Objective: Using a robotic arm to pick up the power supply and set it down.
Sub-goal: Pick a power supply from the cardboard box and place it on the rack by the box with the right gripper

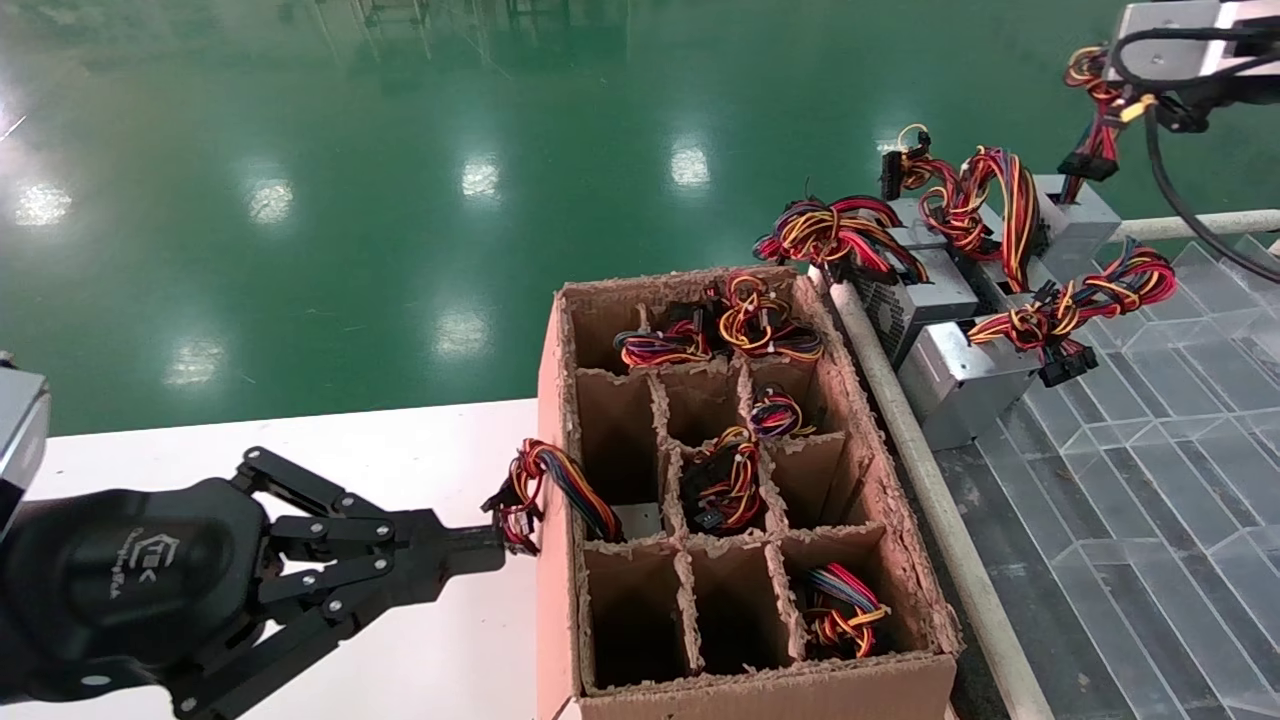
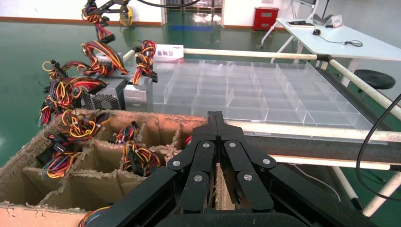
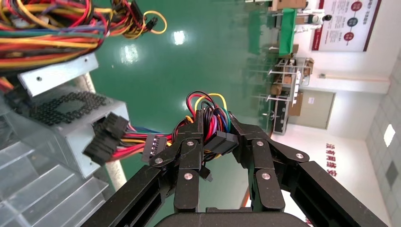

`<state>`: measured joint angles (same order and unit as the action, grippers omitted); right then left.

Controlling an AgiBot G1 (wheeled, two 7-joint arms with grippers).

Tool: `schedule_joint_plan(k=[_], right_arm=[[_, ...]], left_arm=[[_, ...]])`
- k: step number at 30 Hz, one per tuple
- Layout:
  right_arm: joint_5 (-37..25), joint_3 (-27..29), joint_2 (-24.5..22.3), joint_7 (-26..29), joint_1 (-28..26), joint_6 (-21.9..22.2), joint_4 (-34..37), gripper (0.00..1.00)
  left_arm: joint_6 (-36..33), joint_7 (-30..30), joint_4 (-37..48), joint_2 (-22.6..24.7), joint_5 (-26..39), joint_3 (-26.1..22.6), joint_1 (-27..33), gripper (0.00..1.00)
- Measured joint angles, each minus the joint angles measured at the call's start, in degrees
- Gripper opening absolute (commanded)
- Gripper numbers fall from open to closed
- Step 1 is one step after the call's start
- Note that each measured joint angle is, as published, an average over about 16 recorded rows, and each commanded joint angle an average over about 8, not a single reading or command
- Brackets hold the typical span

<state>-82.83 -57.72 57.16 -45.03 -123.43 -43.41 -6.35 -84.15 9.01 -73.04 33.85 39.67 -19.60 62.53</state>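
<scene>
Next, my right gripper releases the coloured wire bundle beside the tall arched wires (image 1: 956, 150) above the grey units.
My right gripper (image 3: 213, 124) is shut on the coloured wire bundle (image 3: 208, 111) of a power supply (image 3: 66, 118), a grey metal box with a perforated vent side. In the head view the right arm (image 1: 1180, 40) is at the top right. The wires (image 1: 1097, 110) run from it down to that grey box (image 1: 1080, 215), which is at the back of a row of similar units. I cannot tell whether the box is off its support. My left gripper (image 1: 497, 548) is shut and holds nothing. Its tip is beside a wire bundle (image 1: 550, 480) hanging over the cardboard box's left wall.
A cardboard box (image 1: 560, 420) with divider cells holds several power supplies with their wires (image 1: 725, 480) showing. More grey units (image 1: 960, 380) lie along a white rail (image 1: 930, 490). Right of the rail is a clear plastic tray (image 1: 1150, 480) with compartments. The white table (image 1: 400, 440) is to the left.
</scene>
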Motion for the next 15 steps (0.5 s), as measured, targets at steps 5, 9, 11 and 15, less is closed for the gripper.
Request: schedule_joint_plan(k=[5, 9, 11, 15], right_arm=[[0.8, 0.5, 1.2, -1.1, 0.6, 0.1, 1.0, 0.00], [1.3, 0.8, 2.1, -1.8, 1.2, 0.0, 1.9, 0.00], [1.6, 1.0, 2.4, -2.0, 1.5, -0.2, 2.3, 0.00], [2.2, 1.4, 2.9, -2.4, 2.0, -0.5, 3.1, 0.15]], left_arm=[[0.0, 0.0, 0.0, 0.0, 0.0, 0.0, 0.0, 0.00], [0.0, 0.0, 0.0, 0.0, 0.0, 0.0, 0.0, 0.00], [0.0, 0.0, 0.0, 0.0, 0.0, 0.0, 0.0, 0.00], [0.0, 0.0, 0.0, 0.0, 0.0, 0.0, 0.0, 0.00]])
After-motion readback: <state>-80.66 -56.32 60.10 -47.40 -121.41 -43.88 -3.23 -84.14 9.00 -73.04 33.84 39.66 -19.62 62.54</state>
